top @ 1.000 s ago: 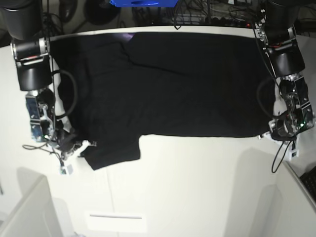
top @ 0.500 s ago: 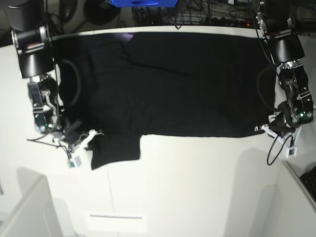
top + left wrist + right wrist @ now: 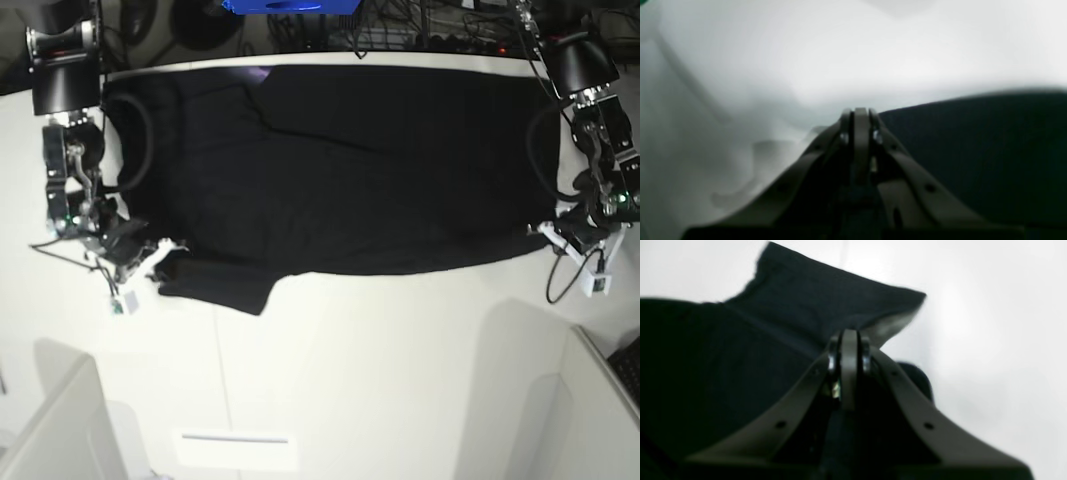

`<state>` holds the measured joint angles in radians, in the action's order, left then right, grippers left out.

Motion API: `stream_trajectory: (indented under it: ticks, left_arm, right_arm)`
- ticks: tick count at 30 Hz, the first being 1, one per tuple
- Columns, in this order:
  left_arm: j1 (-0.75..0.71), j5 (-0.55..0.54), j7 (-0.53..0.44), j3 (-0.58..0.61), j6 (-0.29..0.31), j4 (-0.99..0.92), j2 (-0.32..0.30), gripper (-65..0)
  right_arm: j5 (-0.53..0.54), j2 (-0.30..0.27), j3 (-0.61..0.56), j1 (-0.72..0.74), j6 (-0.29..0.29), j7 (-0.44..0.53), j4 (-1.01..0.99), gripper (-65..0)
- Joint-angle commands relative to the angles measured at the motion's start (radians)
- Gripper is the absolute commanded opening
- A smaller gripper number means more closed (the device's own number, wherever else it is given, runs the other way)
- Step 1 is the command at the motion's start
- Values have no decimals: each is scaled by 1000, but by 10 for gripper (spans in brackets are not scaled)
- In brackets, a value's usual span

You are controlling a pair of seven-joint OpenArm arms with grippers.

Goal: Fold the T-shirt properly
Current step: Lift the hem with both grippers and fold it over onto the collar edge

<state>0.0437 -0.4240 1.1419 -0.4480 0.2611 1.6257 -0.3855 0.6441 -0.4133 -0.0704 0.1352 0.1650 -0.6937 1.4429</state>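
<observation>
Next, my right gripper lets go of the black T-shirt's pinched edge just inside its near corner [image 3: 136,118], which is beside my right arm.
The black T-shirt [image 3: 350,170] lies spread across the far half of the white table [image 3: 400,380], one short sleeve [image 3: 220,285] sticking out at its near left. My right gripper [image 3: 160,265] is shut at the shoulder, where that sleeve joins the body; in the right wrist view the fingers [image 3: 848,336] are pinched together on the cloth [image 3: 740,356], whose edge curls up. My left gripper [image 3: 542,232] is shut at the shirt's near right corner. In the left wrist view its closed tips [image 3: 860,113] meet the edge of the dark cloth [image 3: 973,150].
Cables and a blue object [image 3: 290,5] crowd the table's far edge. White panels stand at the near left [image 3: 60,430] and near right [image 3: 600,400]. Bare white tabletop stretches in front of the shirt. Loose cables hang from both wrists.
Both grippers have moved toward the far side of the table. The sleeve and the shirt's near edge have travelled with them, and the sleeve now lies closer to the body.
</observation>
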Motion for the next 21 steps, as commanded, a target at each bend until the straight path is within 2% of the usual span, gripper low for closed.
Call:
stream_trajectory:
  ticks: [1, 4, 7, 10, 15, 21]
  left_arm:
    - [-1, -2, -9, -7, -4, 25, -20, -650]
    - [-41, -2, -9, -7, -4, 34, -22, -650]
    - [-78, -2, -9, -8, -4, 40, -23, -650]
    - [-137, -3, -9, -68, -1, 98, -22, -650]
    - [-212, -3, -7, -107, 68, 150, -17, -650]
    - [-305, -3, -7, -114, 74, 193, -14, -650]
  right_arm:
    - [10, -16, 21, 5, 5, 22, 43, -650]
    - [10, -16, 59, -39, 5, 6, 100, -650]
    - [10, -16, 111, -73, 6, -56, 149, -650]
    - [10, -16, 159, -118, 9, -71, 213, -650]
    - [10, -16, 194, -150, 9, -119, 279, -650]
    - [10, -12, 258, -237, 9, -166, 378, -650]
